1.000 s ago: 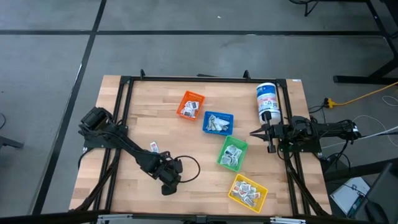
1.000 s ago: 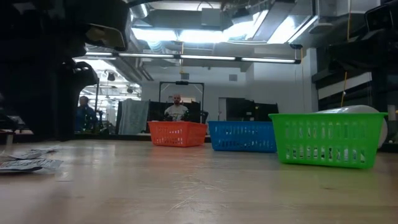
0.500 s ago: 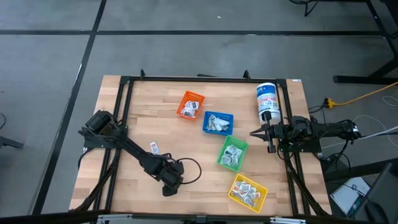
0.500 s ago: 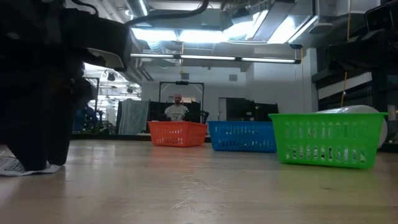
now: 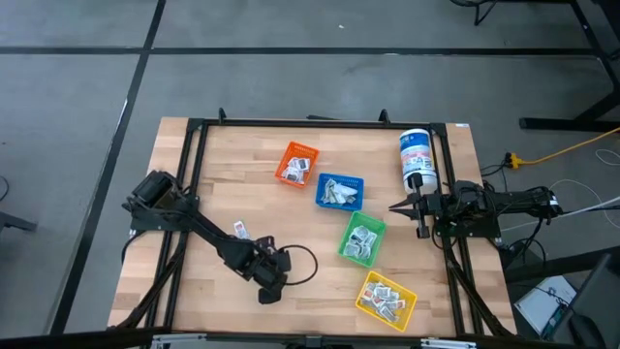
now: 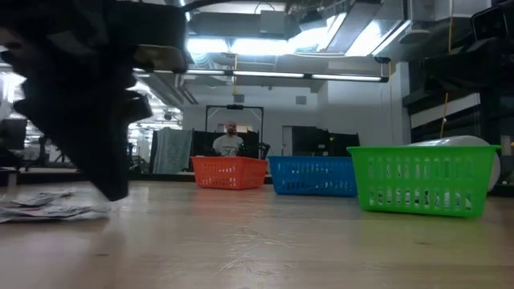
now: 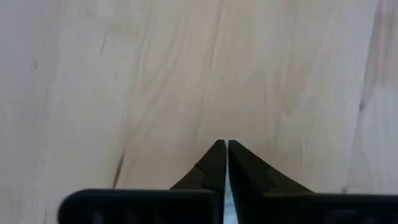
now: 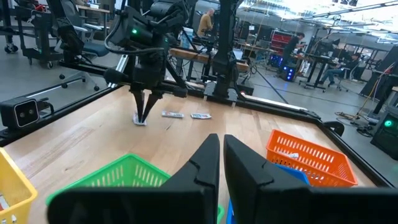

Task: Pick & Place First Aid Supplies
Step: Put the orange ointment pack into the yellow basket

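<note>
The white packet still lies flat under the left gripper's shut fingers, so the robot should open them and pinch the packet's edge [image 8: 135, 116] before carrying it to the yellow bin.
Small white first aid packets lie loose on the wood [image 5: 239, 230], [image 8: 172, 114], [image 8: 200, 116]; more fill the coloured bins. My left gripper [image 5: 269, 291] stands near the table's front, left of the middle, fingers pointing down [image 8: 142, 118] and shut [image 7: 226, 149]. A small white packet [image 8: 139, 121] shows at its tips. My right gripper [image 5: 392, 206] waits slightly open by the right edge, with nothing in it. My left gripper holds its two fingertips shut over a small white packet, without pinching it; a pale sliver [image 7: 227, 200] shows between the shut fingers. The fingers come from above, pointing down. The packet [image 8: 139, 121] sits right at the tips, flat on the wood; it is not lifted yet.
Orange bin [image 5: 297, 163], blue bin [image 5: 339, 191], green bin [image 5: 362, 238] and yellow bin [image 5: 387, 300] run in a slant from the middle to the near right. A tall white canister [image 5: 417, 160] lies at the far right. A black cable [image 5: 300, 262] loops beside my left gripper.
My left gripper has come down onto a packet near the table's front and shifted toward the table's right edge. The loose packets beside it have stayed where they were.
</note>
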Robot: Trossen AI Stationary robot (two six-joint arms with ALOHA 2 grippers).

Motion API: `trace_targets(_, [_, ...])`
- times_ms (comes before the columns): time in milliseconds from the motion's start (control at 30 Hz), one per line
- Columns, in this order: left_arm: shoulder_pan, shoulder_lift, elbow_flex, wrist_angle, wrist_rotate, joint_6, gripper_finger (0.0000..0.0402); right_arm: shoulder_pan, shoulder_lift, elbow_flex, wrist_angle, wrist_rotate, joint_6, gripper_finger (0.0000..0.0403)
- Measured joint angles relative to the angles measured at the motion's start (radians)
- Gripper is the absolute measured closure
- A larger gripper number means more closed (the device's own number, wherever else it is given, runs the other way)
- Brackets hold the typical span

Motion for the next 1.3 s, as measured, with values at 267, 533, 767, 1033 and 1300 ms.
trace_targets(267, [0.032,-0.012,0.001,0.002,0.091,0.009,0.0387,0.0,0.0,0.0,0.0,0.0,0.0,0.0377])
trace_targets(533, [0.039,-0.033,0.002,-0.003,0.166,0.005,0.0331,0.0,0.0,0.0,0.0,0.0,0.0,0.0377])
trace_targets(767, [0.036,-0.033,0.002,-0.04,0.094,-0.02,0.0265,0.0,0.0,0.0,0.0,0.0,0.0,0.0377])
trace_targets(1033, [0.037,-0.001,0.003,-0.04,0.105,-0.02,0.0231,0.0,0.0,0.0,0.0,0.0,0.0,0.0377])
trace_targets(1300, [0.021,0.013,0.003,-0.031,0.143,-0.011,0.024,0.0,0.0,0.0,0.0,0.0,0.0,0.0377])
